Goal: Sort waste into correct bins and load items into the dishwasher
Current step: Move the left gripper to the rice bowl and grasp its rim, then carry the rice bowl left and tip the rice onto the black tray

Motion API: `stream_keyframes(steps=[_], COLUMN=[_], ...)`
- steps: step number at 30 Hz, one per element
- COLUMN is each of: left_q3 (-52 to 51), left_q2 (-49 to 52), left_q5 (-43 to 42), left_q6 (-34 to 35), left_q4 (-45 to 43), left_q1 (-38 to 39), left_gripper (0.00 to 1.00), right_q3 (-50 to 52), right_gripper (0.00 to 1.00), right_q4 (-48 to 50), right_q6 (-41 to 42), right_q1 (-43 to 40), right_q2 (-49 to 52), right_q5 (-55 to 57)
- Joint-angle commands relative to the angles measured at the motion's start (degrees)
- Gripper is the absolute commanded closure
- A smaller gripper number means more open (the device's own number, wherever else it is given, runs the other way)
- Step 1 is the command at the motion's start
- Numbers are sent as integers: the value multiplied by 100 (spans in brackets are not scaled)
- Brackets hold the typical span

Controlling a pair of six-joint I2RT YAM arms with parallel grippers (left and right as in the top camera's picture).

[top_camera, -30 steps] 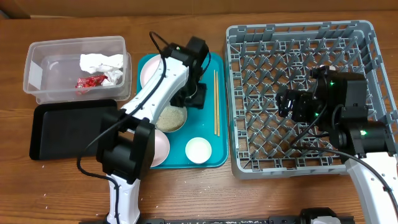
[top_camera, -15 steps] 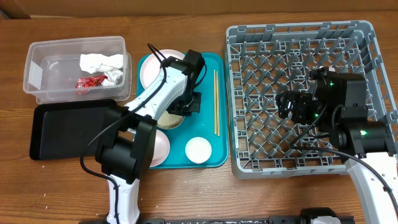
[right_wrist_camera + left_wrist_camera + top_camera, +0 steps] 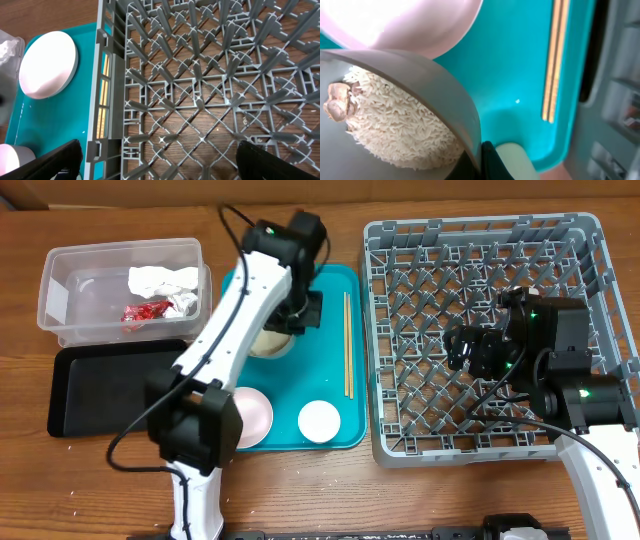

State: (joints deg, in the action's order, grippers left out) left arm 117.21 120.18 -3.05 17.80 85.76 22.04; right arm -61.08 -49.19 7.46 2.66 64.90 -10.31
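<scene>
The white bowl, now hanging over the tray's back, will go down from my left gripper on the teal tray (image 3: 278, 371) between the pink plate and the pink bowl.
My left gripper (image 3: 481, 159) is shut on the rim of a white bowl (image 3: 445, 95) that holds a heap of rice (image 3: 395, 125). In the overhead view that bowl (image 3: 270, 344) hangs over the back of the teal tray (image 3: 340, 280), above a pink plate (image 3: 420, 20). The chopsticks (image 3: 347, 345) lie along the tray's right side. A pink bowl (image 3: 255, 415) and a small white cup (image 3: 320, 420) sit at its front. My right gripper (image 3: 470, 350) stands open over the grey dishwasher rack (image 3: 400, 240). The clear tub (image 3: 60, 290) holds the napkin (image 3: 160, 280) and the red wrapper (image 3: 145, 310).
The black tray (image 3: 100, 390) lies in front of the clear tub, left of the teal tray. The rack's tall left wall (image 3: 107, 75) stands close to the teal tray's right edge. A few crumbs dot the wooden table (image 3: 100, 480) at the front left.
My left gripper has shut on the rice bowl's rim and carried it toward the back of the teal tray, uncovering the front pink bowl. The right arm has not moved.
</scene>
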Motion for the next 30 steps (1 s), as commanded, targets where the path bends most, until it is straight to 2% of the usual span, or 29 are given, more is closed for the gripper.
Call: stream_keyframes(steps=[1, 6, 10, 15, 20, 26, 30], left_q3=[249, 225, -48, -1067, -2260, -3556, -3943], left_q2=[-553, -957, -1049, -1036, -1034, -1021, -981], left_q5=[-260, -1099, -2100, -3834, -5141, -6234, -6929], left_q6=[-391, -1139, -2194, -3689, -4843, -5108, -5101], left_q4=[315, 772, 1005, 874, 634, -114, -365], left_q1=[-590, -1803, -2868, -4070, -5027, -6356, -6918], left_gripper=[96, 96, 96, 96, 96, 96, 96], right_q3=[-140, -140, -140, -140, -140, -140, -140], right_gripper=[0, 0, 0, 0, 0, 0, 0], right_q4=[24, 83, 131, 146, 146, 149, 142], right_q6=[-24, -22, -22, -20, -17, -2, -2], right_q1=[-15, -15, -15, -15, -15, -15, -15], right_q2=[-15, -15, -15, -15, -15, -15, -15], right_q5=[-28, -31, -31, -33, -37, -138, -140])
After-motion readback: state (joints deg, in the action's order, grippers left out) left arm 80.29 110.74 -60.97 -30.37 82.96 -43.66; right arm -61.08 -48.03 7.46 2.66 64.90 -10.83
